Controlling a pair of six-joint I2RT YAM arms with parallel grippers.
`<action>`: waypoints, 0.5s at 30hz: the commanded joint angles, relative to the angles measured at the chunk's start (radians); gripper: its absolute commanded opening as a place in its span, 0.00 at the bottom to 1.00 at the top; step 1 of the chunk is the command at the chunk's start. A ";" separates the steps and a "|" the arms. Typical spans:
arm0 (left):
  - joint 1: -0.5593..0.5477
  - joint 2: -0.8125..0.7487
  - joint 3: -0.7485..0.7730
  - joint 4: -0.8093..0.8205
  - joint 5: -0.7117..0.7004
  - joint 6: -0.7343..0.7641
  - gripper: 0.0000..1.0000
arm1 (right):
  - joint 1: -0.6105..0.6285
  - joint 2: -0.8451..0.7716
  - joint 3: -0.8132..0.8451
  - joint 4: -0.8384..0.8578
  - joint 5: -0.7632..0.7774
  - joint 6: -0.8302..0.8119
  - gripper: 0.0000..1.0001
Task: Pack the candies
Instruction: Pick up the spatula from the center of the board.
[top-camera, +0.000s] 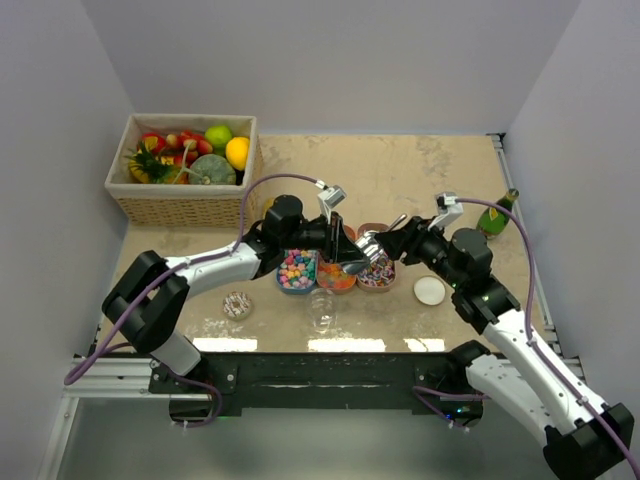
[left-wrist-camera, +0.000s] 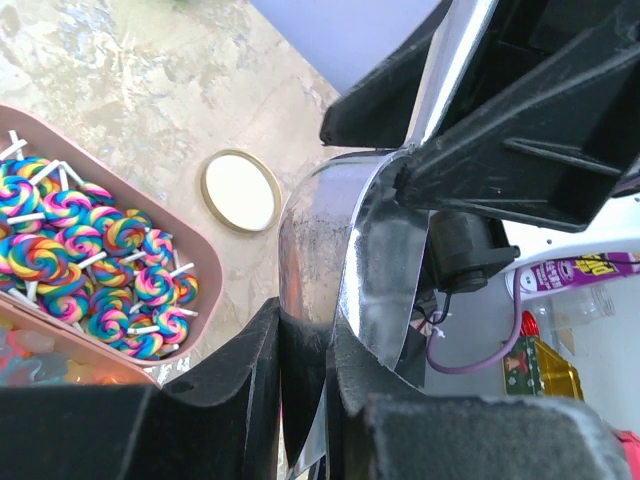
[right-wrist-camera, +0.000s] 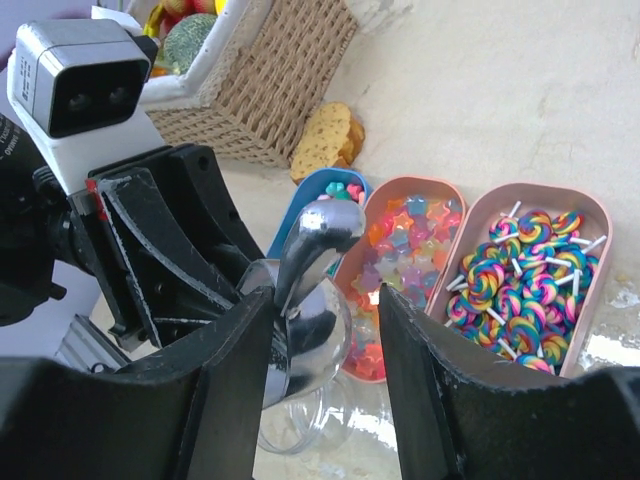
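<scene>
My left gripper is holding the scoop by its bowl, so before scooping, my right gripper will take the handle (right-wrist-camera: 318, 238) and my left gripper will back away.
The candies lie in three small trays: pastel balls in the blue tray (top-camera: 296, 270), star gummies (right-wrist-camera: 400, 270) in the middle one, swirled lollipops (left-wrist-camera: 80, 260) (right-wrist-camera: 520, 275) in the pink tray (top-camera: 377, 272). My left gripper (left-wrist-camera: 305, 400) (top-camera: 345, 255) is shut on a shiny metal scoop (left-wrist-camera: 330, 260) (right-wrist-camera: 315, 250) held over the trays. My right gripper (right-wrist-camera: 325, 300) (top-camera: 385, 245) stands open around the same scoop, with a clear gap on its right side. A clear glass jar (top-camera: 322, 310) (right-wrist-camera: 300, 430) stands below the scoop, in front of the trays.
The jar's white lid (top-camera: 429, 290) (left-wrist-camera: 240, 190) lies right of the trays. A donut with white icing (top-camera: 237, 304) sits front left, and a slice of bread (right-wrist-camera: 325, 140) lies by the wicker fruit basket (top-camera: 185, 165) at the back left. A green bottle (top-camera: 497, 213) stands at the right.
</scene>
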 joint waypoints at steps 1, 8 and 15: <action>0.000 -0.033 -0.012 0.080 0.054 -0.055 0.00 | 0.003 0.032 0.002 0.120 -0.022 -0.003 0.49; 0.000 -0.024 -0.019 0.090 0.060 -0.072 0.00 | 0.002 0.035 -0.013 0.192 -0.026 0.012 0.44; 0.000 -0.006 -0.027 0.117 0.069 -0.090 0.00 | 0.003 0.001 -0.041 0.225 -0.016 0.024 0.38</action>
